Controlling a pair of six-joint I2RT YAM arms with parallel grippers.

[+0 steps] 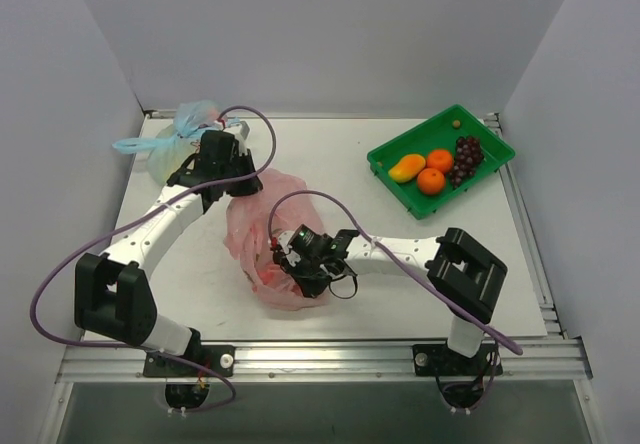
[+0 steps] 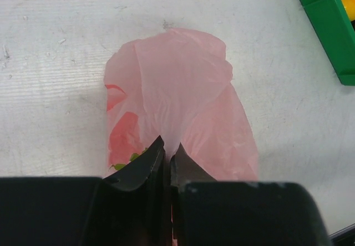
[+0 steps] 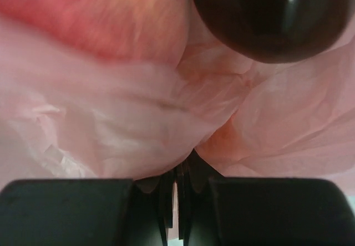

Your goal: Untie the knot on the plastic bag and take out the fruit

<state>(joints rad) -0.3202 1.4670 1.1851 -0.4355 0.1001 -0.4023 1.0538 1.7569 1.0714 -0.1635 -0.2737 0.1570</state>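
The robot's right gripper is busy clamping the bag's near side, so the left gripper will hold that side first, freeing the right gripper to take the peach (image 3: 111, 19).
The pink plastic bag (image 1: 262, 236) lies crumpled at the table's middle, between both arms. My left gripper (image 1: 226, 186) is shut on the bag's far edge; in the left wrist view its fingertips (image 2: 167, 146) pinch a fold of pink film (image 2: 183, 85). My right gripper (image 1: 287, 264) is shut on the bag's near side, and its tips (image 3: 178, 171) clamp pink film. Just beyond them, inside the bag, sit a dark plum (image 3: 272, 13) and a pink-red peach (image 3: 111, 19). A mango (image 1: 406, 168), two oranges (image 1: 436, 170) and grapes (image 1: 467, 157) lie in the green tray (image 1: 492, 132). No knot shows on the pink bag.
A second bag with a light-blue tie (image 1: 180, 136) lies at the back left, just behind my left gripper. The green tray's corner shows in the left wrist view (image 2: 327, 30). Purple cables loop over both arms. Grey walls close in the table.
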